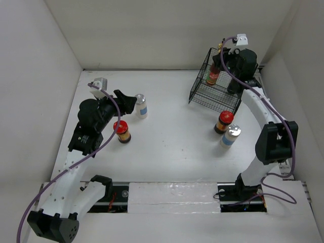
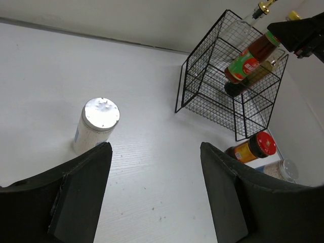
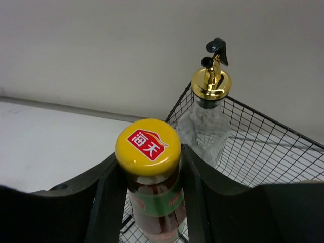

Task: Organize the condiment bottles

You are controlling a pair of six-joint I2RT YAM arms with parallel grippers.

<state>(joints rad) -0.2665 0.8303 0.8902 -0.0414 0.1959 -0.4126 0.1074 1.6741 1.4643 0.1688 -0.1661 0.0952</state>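
Observation:
My right gripper is to put the small red-brown yellow-capped bottle down in the black wire basket [image 1: 204, 90], in front of the gold-capped bottle.
My right gripper [image 1: 221, 66] [image 3: 148, 158] is shut on the neck of the small red-brown yellow-capped bottle [image 1: 213, 76] [image 3: 148, 147] and holds it upright inside the black wire basket [image 1: 200, 94]. The tall clear gold-capped bottle [image 3: 210, 83] [image 1: 220, 48] stands in the basket's far corner. In the left wrist view a bottle with a dark lower end [image 2: 235, 89] stands in the basket beside the held bottle [image 2: 248, 59]. My left gripper [image 1: 129, 101] [image 2: 154, 149] is open and empty, just left of a white silver-lidded shaker [image 1: 141, 106] [image 2: 97, 124]. A red-lidded jar [image 1: 121, 131] stands near it.
A second red-lidded jar [image 1: 224, 122] [image 2: 251, 148] and a second shaker [image 1: 231, 135] [image 2: 283, 168] stand in front of the basket. White walls enclose the table at the back, left and right.

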